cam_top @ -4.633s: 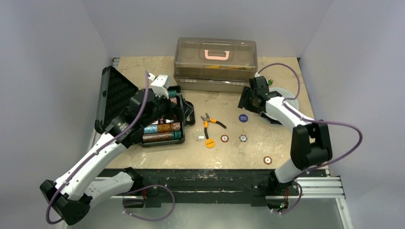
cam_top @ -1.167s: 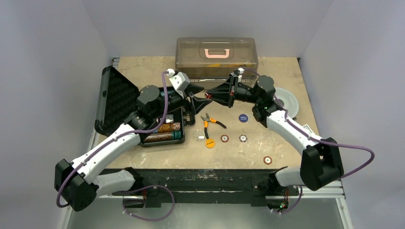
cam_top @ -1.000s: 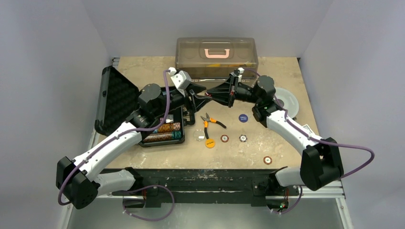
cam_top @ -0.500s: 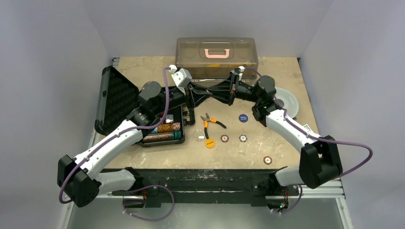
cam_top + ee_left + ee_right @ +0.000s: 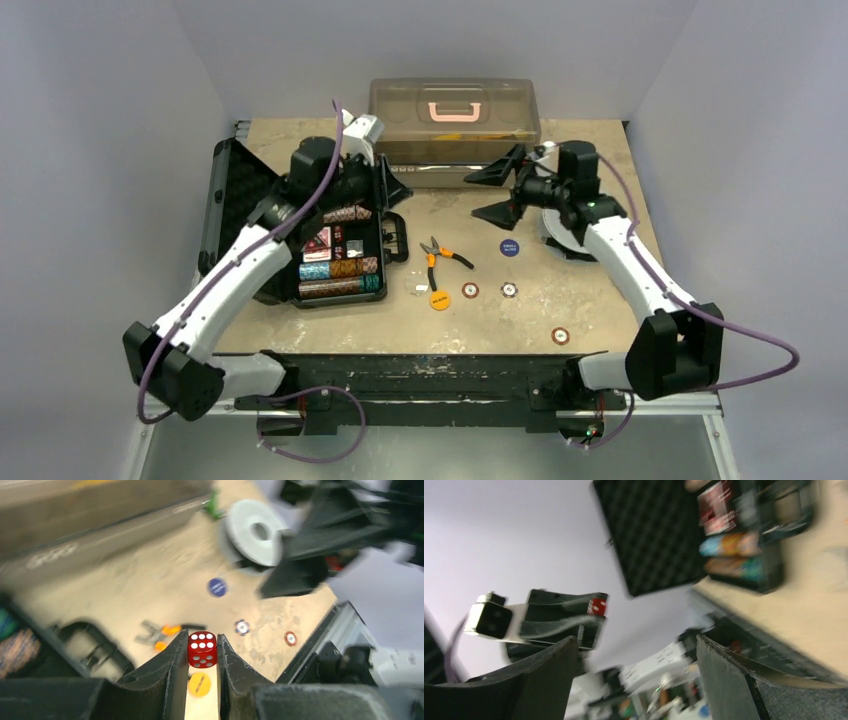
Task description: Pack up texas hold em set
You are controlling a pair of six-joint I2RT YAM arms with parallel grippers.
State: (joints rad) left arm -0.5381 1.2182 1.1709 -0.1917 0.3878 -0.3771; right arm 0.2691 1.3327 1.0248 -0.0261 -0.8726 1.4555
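Note:
Next, my left gripper releases the red die in the case (image 5: 339,244) between the red cards and the clear packet.
My left gripper (image 5: 202,647) is shut on a small red die (image 5: 202,649), held in the air; in the top view that gripper (image 5: 393,187) hangs by the far right corner of the open black case (image 5: 393,243). Rows of teal and brown chips (image 5: 340,270) fill the case. My right gripper (image 5: 492,190) stands open and empty to the right, apart from the left one. Loose chips lie on the table: blue (image 5: 510,247), yellow (image 5: 438,299), brown (image 5: 470,291), white-rimmed (image 5: 509,290) and red (image 5: 560,336). The right wrist view shows the die (image 5: 597,606) in the left fingers.
A translucent brown box (image 5: 452,120) with a pink handle stands at the back, close behind both grippers. Orange-handled pliers (image 5: 440,255) lie right of the case. A white roll (image 5: 605,205) sits under the right arm. The case's foam lid (image 5: 240,200) stands open at the left.
Half a second ago the two grippers were tip to tip at the middle. The right has since opened and drawn back right; the left has pulled back left with the die.

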